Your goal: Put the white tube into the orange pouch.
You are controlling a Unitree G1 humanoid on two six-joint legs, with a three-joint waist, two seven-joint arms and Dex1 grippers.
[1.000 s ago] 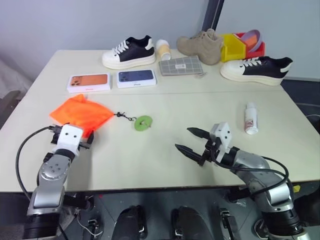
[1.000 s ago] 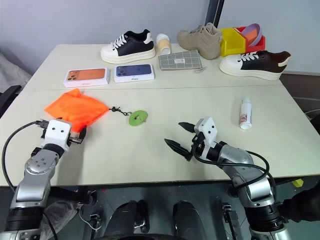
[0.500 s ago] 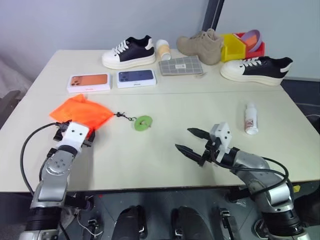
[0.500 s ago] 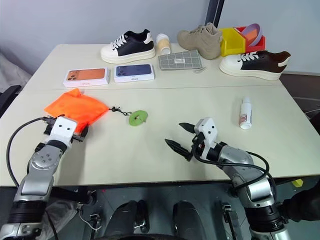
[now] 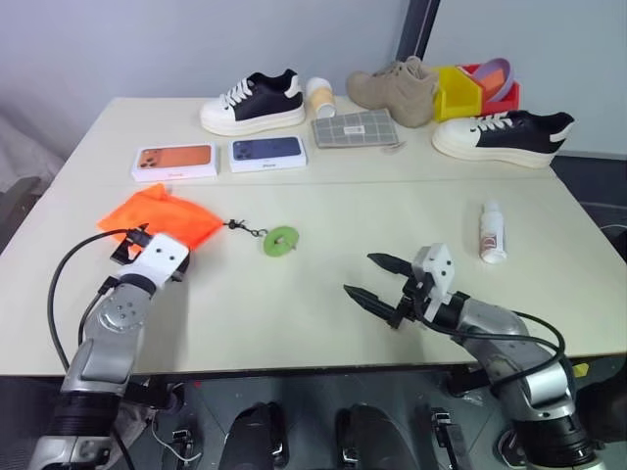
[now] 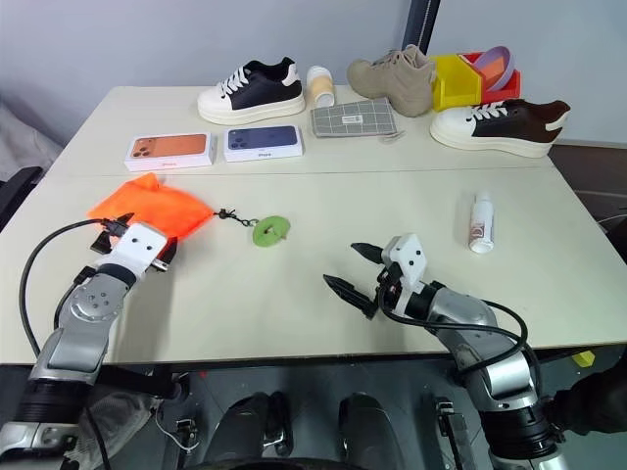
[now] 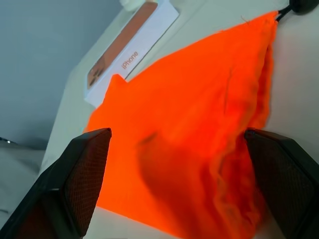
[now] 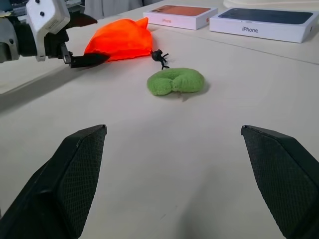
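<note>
The robot's right gripper will close on the bottom end of the white tube [image 5: 494,253], so that the tube's narrow end can go into the orange pouch first.
The orange pouch [image 5: 163,216] lies flat on the left part of the table, and its dark cord runs right to a green disc [image 5: 280,240]. My left gripper [image 5: 149,245] is open at the pouch's near edge. In the left wrist view the pouch [image 7: 199,124] spreads between the two wide-apart fingers. The white tube [image 5: 491,233] lies on its side at the right, beyond my right gripper [image 5: 361,274]. That gripper hovers open over bare table and holds nothing.
Two phone boxes [image 5: 174,161] [image 5: 267,153] sit behind the pouch. Along the far edge stand two black-and-white sneakers [image 5: 253,102] [image 5: 504,135], a tan boot [image 5: 394,90], a cup [image 5: 320,97], a grey cloth [image 5: 355,128] and yellow and red bins [image 5: 475,86].
My left gripper has moved forward to the pouch's near edge and rolled a little. The right gripper, the tube and the pouch have stayed put.
</note>
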